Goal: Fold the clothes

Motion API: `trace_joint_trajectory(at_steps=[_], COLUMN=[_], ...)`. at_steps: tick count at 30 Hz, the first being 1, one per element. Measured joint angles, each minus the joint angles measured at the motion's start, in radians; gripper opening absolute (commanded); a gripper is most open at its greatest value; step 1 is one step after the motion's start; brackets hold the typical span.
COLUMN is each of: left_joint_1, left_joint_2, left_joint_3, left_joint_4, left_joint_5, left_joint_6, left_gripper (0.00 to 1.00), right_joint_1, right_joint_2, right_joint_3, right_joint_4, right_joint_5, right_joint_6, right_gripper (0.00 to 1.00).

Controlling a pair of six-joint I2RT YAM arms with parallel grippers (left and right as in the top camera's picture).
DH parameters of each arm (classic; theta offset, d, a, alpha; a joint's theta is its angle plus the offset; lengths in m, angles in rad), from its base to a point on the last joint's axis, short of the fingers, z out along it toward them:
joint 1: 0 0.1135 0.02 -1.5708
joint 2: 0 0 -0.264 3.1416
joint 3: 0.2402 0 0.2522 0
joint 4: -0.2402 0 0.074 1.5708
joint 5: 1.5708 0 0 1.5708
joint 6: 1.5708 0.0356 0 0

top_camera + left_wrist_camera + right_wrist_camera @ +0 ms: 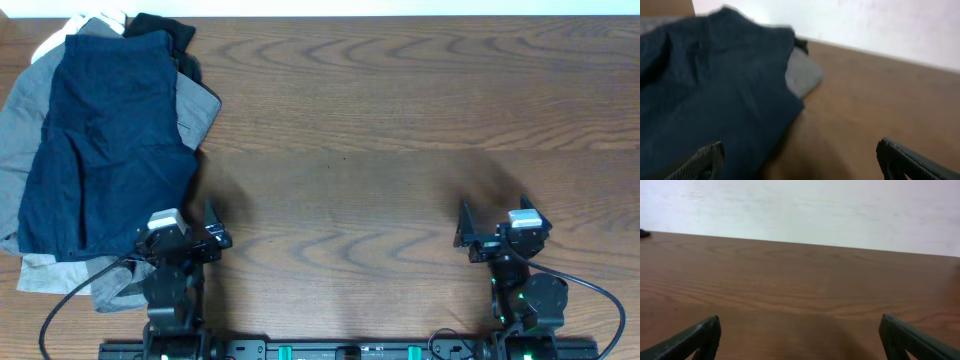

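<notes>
The grey garment's corner sticks out from under the navy shorts' side edge point(176, 98) point(786, 75), and my left gripper should go there next and close on that edge.
The dark navy shorts point(105, 150) lie spread on top of a heap of clothes at the far left of the table. They fill the left half of the left wrist view point(710, 95). My left gripper point(185, 222) is open and empty at the heap's near right edge; in its wrist view point(800, 162) its left finger hangs over the navy cloth. My right gripper point(490, 222) is open and empty over bare wood at the right, and its wrist view point(800, 340) shows only table.
Under the navy shorts lie a grey garment point(195, 105), a black one point(165, 28), and white and beige pieces point(55, 272). The wooden table point(400, 130) stretches to the right. A cable point(590, 285) loops beside the right arm's base.
</notes>
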Motion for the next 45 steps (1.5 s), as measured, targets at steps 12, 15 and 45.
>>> trace_joint_trajectory(at_steps=[12, 15, 45], left_joint_1=[0.000, 0.000, 0.026], left_joint_2=[0.487, 0.601, 1.527], left_joint_3=[0.356, 0.466, 1.597], left_joint_4=[-0.143, -0.195, -0.681], left_joint_5=[0.009, 0.015, 0.077], left_joint_6=[0.026, 0.026, 0.178], left_gripper=[0.98, 0.98, 0.98], right_joint_1=[0.000, 0.000, 0.000], right_joint_2=[0.113, 0.203, 1.506], right_joint_3=[0.084, 0.163, 1.269], right_joint_4=[-0.010, -0.009, -0.447], right_joint_5=[-0.070, -0.079, -0.454], right_joint_6=[0.000, 0.000, -0.037], right_gripper=[0.99, 0.99, 0.99])
